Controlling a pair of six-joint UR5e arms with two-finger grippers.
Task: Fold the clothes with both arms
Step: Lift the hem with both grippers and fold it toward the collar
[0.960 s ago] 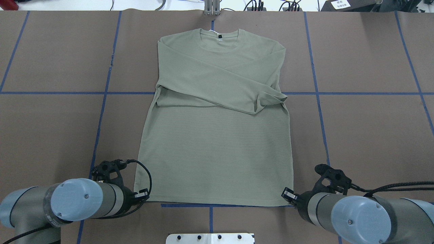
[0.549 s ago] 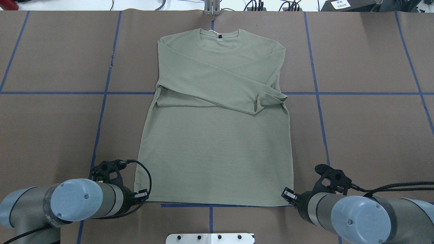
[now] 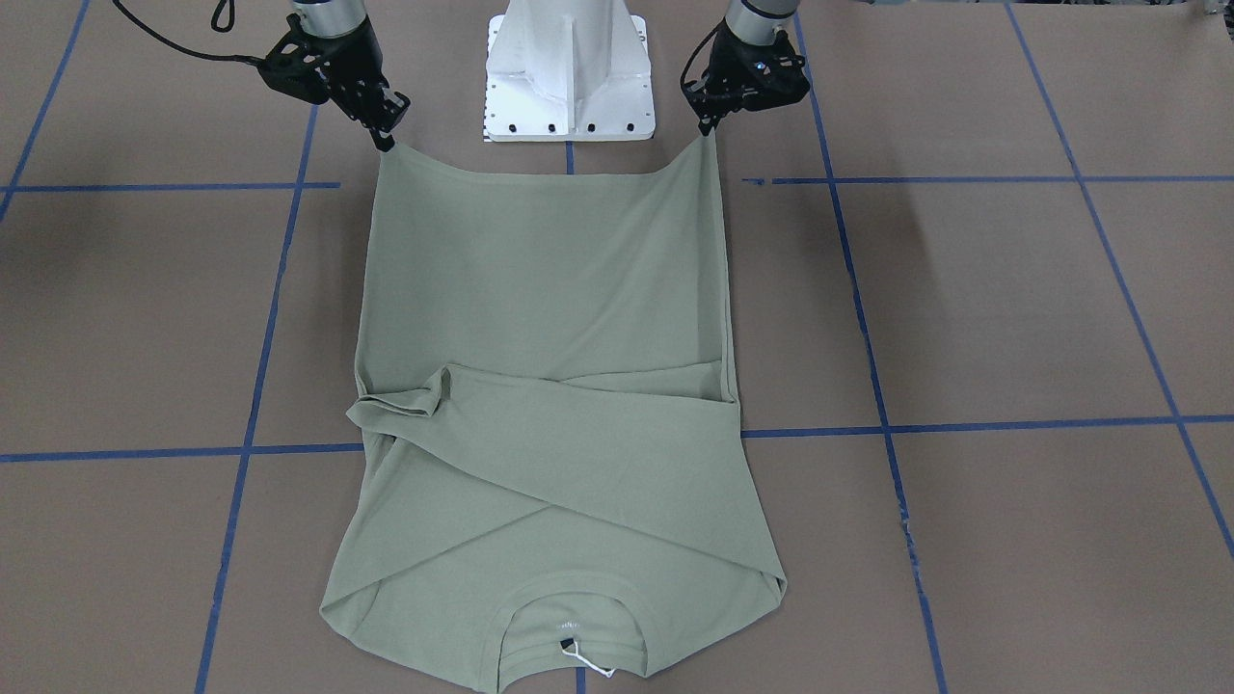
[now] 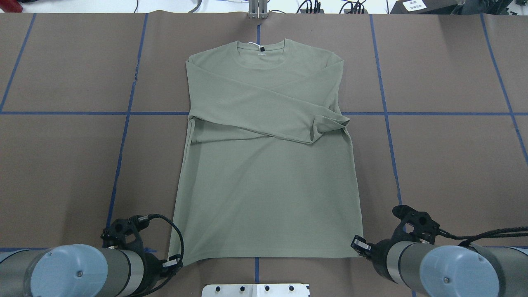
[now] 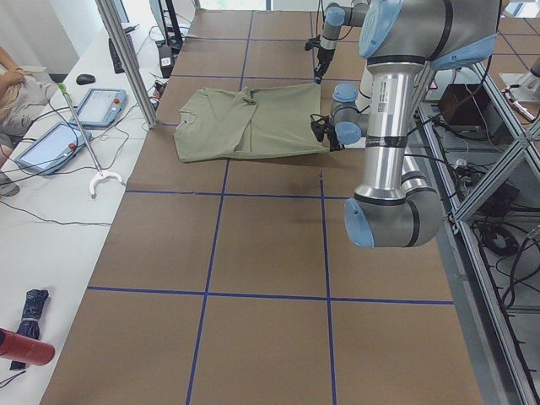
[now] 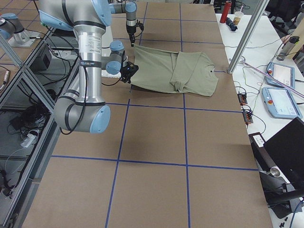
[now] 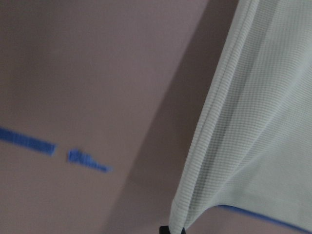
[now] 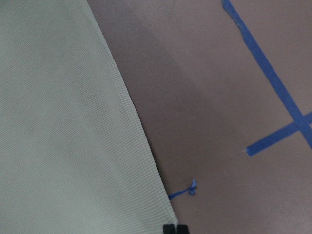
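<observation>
The robot's left gripper needs to release the hem corner at the outer edge of the folded sleeve (image 3: 795, 501), just short of the shoulder. The hem corner is held raised off the table.
The pale sage-green shirt (image 4: 268, 185) lies front up on the brown table, both sleeves folded across the chest, its collar (image 4: 260, 45) at the far end. It also shows in the front-facing view (image 3: 540, 289). My left gripper (image 4: 178, 262) is shut on the near-left hem corner and holds it raised off the table; in the left wrist view the hem (image 7: 263, 122) hangs from the shut fingertips (image 7: 165, 229). My right gripper (image 4: 357, 244) is shut on the near-right hem corner, seen in the right wrist view (image 8: 63, 122). The hem sags slightly between the two grippers (image 3: 709, 135) (image 3: 384, 143).
The white pedestal base (image 3: 569, 67) stands just behind the raised hem, between the arms. Blue tape lines (image 4: 123, 113) grid the brown table cover. A metal post (image 4: 258, 10) stands at the far edge. Tablets and cables lie on a side desk (image 5: 51, 143).
Both grippers have drawn back toward the robot base and lifted the hem corners. The shirt has stretched and slid slightly toward the robot.
</observation>
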